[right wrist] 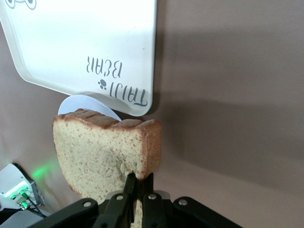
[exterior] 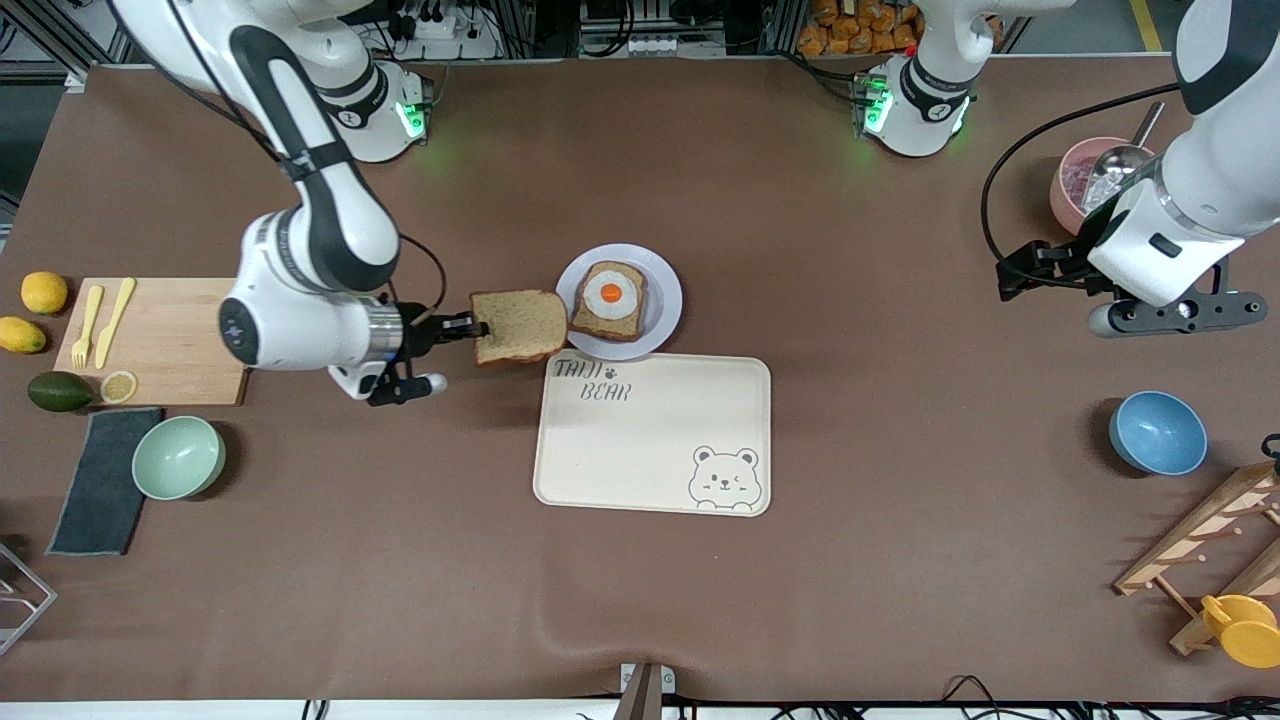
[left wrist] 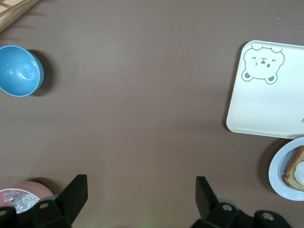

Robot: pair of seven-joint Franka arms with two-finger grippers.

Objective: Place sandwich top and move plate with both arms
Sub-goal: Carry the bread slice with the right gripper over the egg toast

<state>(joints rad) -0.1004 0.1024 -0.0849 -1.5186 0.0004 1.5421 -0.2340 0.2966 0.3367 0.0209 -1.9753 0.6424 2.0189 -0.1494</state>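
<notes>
The sandwich top, now held in the air beside the plate, will be let go by my right gripper on the fried egg (exterior: pixel 613 296) over the bread slice on the pale plate.
My right gripper (exterior: pixel 478 327) is shut on the edge of the sandwich top (exterior: pixel 520 326), a plain wholemeal slice held in the air beside the plate (exterior: pixel 664 300). The pale plate bears a bread slice with a fried egg (exterior: pixel 609 300). In the right wrist view the held slice (right wrist: pixel 102 154) stands between my fingers (right wrist: pixel 129 186), with the plate's rim (right wrist: pixel 83 103) past it. My left gripper (exterior: pixel 1170 313) hangs open and empty in the air at the left arm's end of the table; its fingers (left wrist: pixel 71 194) show over bare table, and the plate (left wrist: pixel 280 168) shows at the edge.
A cream bear tray (exterior: pixel 655 435) lies just nearer the camera than the plate. A blue bowl (exterior: pixel 1157 432), a pink bowl with a scoop (exterior: pixel 1085 180) and a wooden rack (exterior: pixel 1200 540) are at the left arm's end. A cutting board (exterior: pixel 170 335), green bowl (exterior: pixel 179 457) and fruit are at the right arm's end.
</notes>
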